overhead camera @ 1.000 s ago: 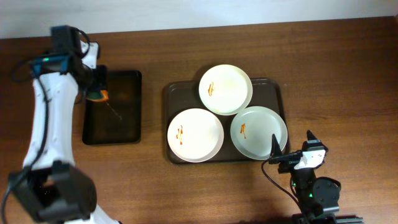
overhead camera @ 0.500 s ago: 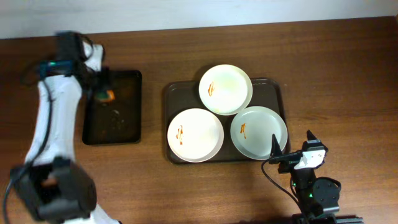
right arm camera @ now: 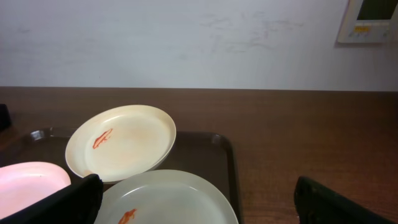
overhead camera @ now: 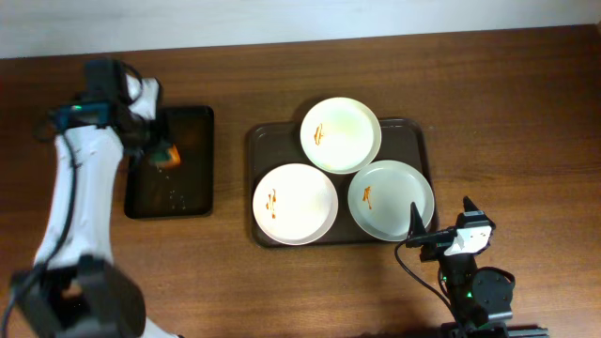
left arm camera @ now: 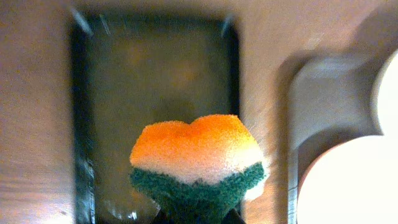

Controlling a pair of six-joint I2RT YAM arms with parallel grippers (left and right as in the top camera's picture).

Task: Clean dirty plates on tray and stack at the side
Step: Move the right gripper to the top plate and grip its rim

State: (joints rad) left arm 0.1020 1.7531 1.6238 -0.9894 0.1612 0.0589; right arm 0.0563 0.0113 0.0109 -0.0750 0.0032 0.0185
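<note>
Next, my right gripper grips the rim of the front white plate [overhead camera: 335, 193] [right arm camera: 69, 180] nearest the black tray, on the side facing the other front plate.
Three white plates lie on the dark brown tray [overhead camera: 265, 139]: one at the back [overhead camera: 341, 134], one front left [overhead camera: 294, 203], one front right [overhead camera: 391, 200], each with a small orange smear. The back plate lies close behind the front two. My left gripper [overhead camera: 161, 150] is shut on the green-and-orange sponge [left arm camera: 196, 158], held above the small black tray [overhead camera: 191, 131], left of the plates. My right gripper [right arm camera: 199, 208] stands open at the front right plate's [right arm camera: 168, 199] near edge, with nothing between its fingers.
The black tray [left arm camera: 155, 81] has wet drops on its floor. In the left wrist view the brown tray's corner [left arm camera: 317, 93] and a plate [left arm camera: 354, 180] show at the right. Bare wooden table lies right of the brown tray [right arm camera: 214, 149].
My left gripper has carried the sponge a little to the right and toward the front over the black tray. The right arm and the plates have not moved.
</note>
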